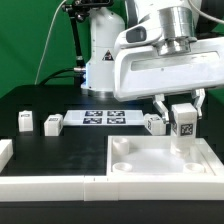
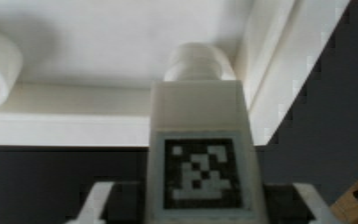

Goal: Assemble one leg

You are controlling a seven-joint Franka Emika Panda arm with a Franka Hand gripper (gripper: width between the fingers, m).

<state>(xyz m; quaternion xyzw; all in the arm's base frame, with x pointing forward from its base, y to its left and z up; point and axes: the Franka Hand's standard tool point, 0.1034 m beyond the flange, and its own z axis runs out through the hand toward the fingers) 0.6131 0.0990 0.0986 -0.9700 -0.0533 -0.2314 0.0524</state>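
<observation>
Next, I release the leg upright in the round hole [image 1: 193,168] near the tabletop's front rim, just before the held leg.
My gripper [image 1: 183,108] is shut on the leg [image 1: 184,124], a small white post with a black-and-white tag. It holds the leg upright over the near right corner of the large white tabletop [image 1: 150,168]. In the wrist view the leg [image 2: 202,140] fills the middle between my gripper [image 2: 202,205] fingers [image 2: 101,200]. Its rounded tip [image 2: 194,62] points at the tabletop's flat surface inside the raised rim [image 2: 123,100]. I cannot tell whether the tip touches the tabletop.
Three more tagged legs stand on the black table: two at the exterior view's left [image 1: 26,121] [image 1: 53,123] and one beside the held leg [image 1: 153,122]. The marker board [image 1: 103,118] lies behind the tabletop. White border rails [image 1: 40,186] run along the front left.
</observation>
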